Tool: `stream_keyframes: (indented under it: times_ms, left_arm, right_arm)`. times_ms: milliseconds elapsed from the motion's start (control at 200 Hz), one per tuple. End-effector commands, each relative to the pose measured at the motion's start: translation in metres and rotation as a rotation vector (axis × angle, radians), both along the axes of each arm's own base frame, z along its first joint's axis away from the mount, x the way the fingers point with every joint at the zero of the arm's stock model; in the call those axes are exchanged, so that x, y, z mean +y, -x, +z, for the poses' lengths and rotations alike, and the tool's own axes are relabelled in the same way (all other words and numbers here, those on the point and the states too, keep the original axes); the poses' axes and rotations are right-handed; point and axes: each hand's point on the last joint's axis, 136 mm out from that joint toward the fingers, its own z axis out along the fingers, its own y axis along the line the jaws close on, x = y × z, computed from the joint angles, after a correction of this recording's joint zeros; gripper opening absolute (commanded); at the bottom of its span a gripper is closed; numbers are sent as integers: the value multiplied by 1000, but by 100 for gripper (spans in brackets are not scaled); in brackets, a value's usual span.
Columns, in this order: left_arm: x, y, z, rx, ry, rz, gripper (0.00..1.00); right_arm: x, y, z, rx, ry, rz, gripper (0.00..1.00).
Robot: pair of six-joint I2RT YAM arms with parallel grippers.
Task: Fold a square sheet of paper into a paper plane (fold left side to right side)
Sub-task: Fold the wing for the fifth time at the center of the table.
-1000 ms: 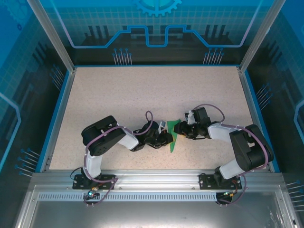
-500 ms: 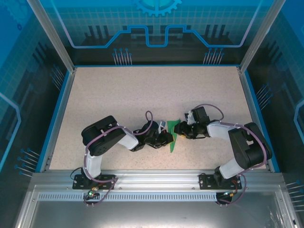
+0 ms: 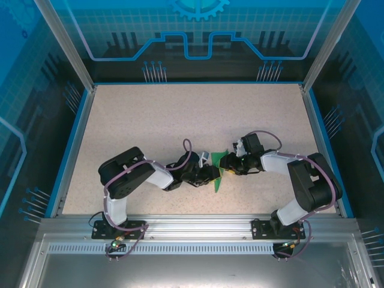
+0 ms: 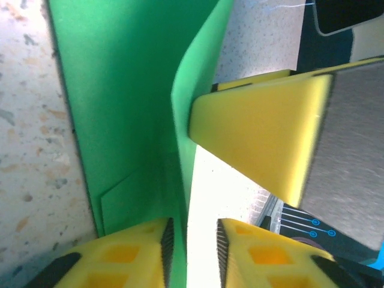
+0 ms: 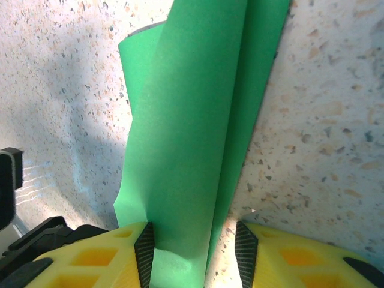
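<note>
The paper's flap stands loose between my left gripper's open fingers, so they should close on the flap's edge (image 4: pixel 185 201) before my right gripper presses the fold.
The square sheet of paper (image 3: pixel 217 159) is bright green and folded into a narrow pointed shape, lying on the speckled table between both grippers. In the left wrist view one flap of the paper (image 4: pixel 120 90) stands up. That flap leans on the left pad of my left gripper (image 4: pixel 191 231), whose jaws are parted with bare table showing beside the flap. My right gripper (image 5: pixel 193 237) straddles the raised fold of the paper (image 5: pixel 192 120). Its left pad touches the fold and a gap stays at its right pad. From above, the left gripper (image 3: pixel 211 174) and right gripper (image 3: pixel 228 168) almost meet over the paper.
The table (image 3: pixel 150 120) stretches wide behind and to both sides of the arms. A blue rim (image 3: pixel 77 138) and metal frame posts (image 3: pixel 66 45) border it. A yellow finger (image 4: pixel 258 132) of the right gripper crosses close in front of the left wrist camera.
My left gripper's jaws have parted from shut, releasing the pinched flap. The right gripper has sunk slightly toward the paper; the paper stays in place.
</note>
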Motion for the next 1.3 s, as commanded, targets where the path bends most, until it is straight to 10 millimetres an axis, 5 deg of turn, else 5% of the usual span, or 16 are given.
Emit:
stream_keyframes:
  times_ms: [0,255,700,900,1120,1290]
  left_arm:
    - [11,-1,8,-27,-5,7,33]
    - [36,-11,6,0,-48,54,40]
    - [9,-29,7,11,5,-1,35]
    - [5,-31,2,22,3,-8,27]
    - [9,-38,0,5,-11,0,7]
    - [18,-42,-3,-8,-32,8,0]
  right_arm:
    - [-11,14,-28,66,88,8,44]
    - [-11,14,-26,64,82,9,44]
    - [-10,14,-25,63,77,13,44]
    - [-8,13,-24,60,70,15,44]
    - [-4,12,-20,45,38,18,45]
    - [-2,1,0,-19,-11,12,47]
